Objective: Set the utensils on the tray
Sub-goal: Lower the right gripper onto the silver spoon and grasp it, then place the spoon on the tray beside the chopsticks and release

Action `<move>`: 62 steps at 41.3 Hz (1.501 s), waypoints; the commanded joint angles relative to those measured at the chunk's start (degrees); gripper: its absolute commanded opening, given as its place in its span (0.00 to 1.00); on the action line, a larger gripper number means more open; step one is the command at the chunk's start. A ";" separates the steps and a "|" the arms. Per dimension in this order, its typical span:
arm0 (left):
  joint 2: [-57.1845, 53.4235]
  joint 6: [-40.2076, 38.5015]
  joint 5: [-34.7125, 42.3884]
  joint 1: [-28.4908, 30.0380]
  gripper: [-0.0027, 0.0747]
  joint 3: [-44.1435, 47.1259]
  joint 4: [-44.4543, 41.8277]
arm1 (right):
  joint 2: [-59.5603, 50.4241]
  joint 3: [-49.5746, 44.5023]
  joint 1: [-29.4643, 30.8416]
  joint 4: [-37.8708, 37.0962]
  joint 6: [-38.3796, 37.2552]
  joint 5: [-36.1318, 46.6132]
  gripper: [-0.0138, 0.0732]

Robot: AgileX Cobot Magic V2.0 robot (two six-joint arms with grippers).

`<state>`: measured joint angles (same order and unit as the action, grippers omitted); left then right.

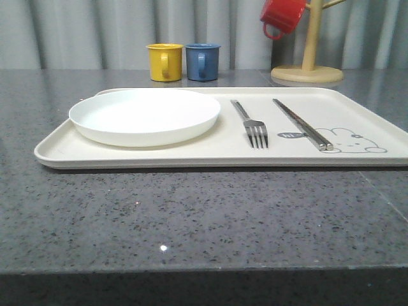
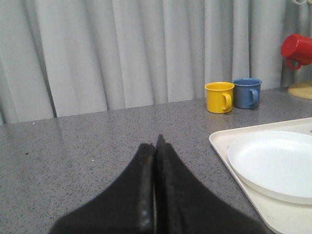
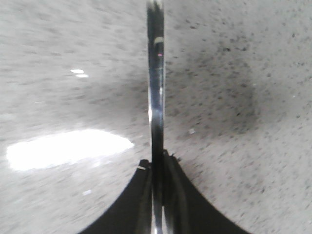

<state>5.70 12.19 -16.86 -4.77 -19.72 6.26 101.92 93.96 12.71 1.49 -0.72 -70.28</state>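
Note:
The silver utensil will lie next to the chopsticks, partly over the rabbit drawing point(image 1: 360, 122) on the tray, when my right gripper lets it go.
The cream tray point(image 1: 191, 153) lies across the grey counter with a rabbit drawing at its right end. On it rest a silver fork point(image 1: 250, 122) and, to its right, a pair of chopsticks point(image 1: 302, 124). My right gripper point(image 3: 157, 163) is shut on a slim silver utensil point(image 3: 156, 73) that I see edge-on above blurred grey counter; its far end is cut off, so I cannot tell its kind. My left gripper point(image 2: 156, 141) is shut on nothing, hovering over bare counter to the left of the tray point(image 2: 229, 151).
A round white plate point(image 1: 145, 115) fills the tray's left half. Behind the tray stand a yellow mug point(image 1: 165, 62) and a blue mug point(image 1: 203, 61). A red mug point(image 1: 282, 16) hangs on a wooden mug tree point(image 1: 308, 64) at the back right.

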 commanded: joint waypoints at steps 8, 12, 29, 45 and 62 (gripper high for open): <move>0.68 -0.42 4.96 -0.39 0.01 -1.48 0.69 | -6.65 1.75 -5.40 3.10 -1.24 -6.19 0.14; 0.68 -0.42 4.96 -0.39 0.01 -1.48 0.69 | -6.65 1.75 -9.73 3.10 -2.50 -6.19 0.14; 0.68 -0.42 4.96 -0.39 0.01 -1.48 0.69 | -3.10 1.65 -19.72 6.13 -6.64 -6.14 0.14; 0.68 -0.42 4.96 -0.39 0.01 -1.48 0.69 | 2.09 1.59 -20.94 6.58 -10.12 -6.15 0.14; 0.68 -0.42 4.96 -0.39 0.01 -1.48 0.69 | 3.19 -0.45 -20.94 7.82 -10.31 -4.98 0.14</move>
<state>5.70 12.19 -16.86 -4.77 -19.72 6.26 107.88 92.40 -8.24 8.76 -10.90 -70.69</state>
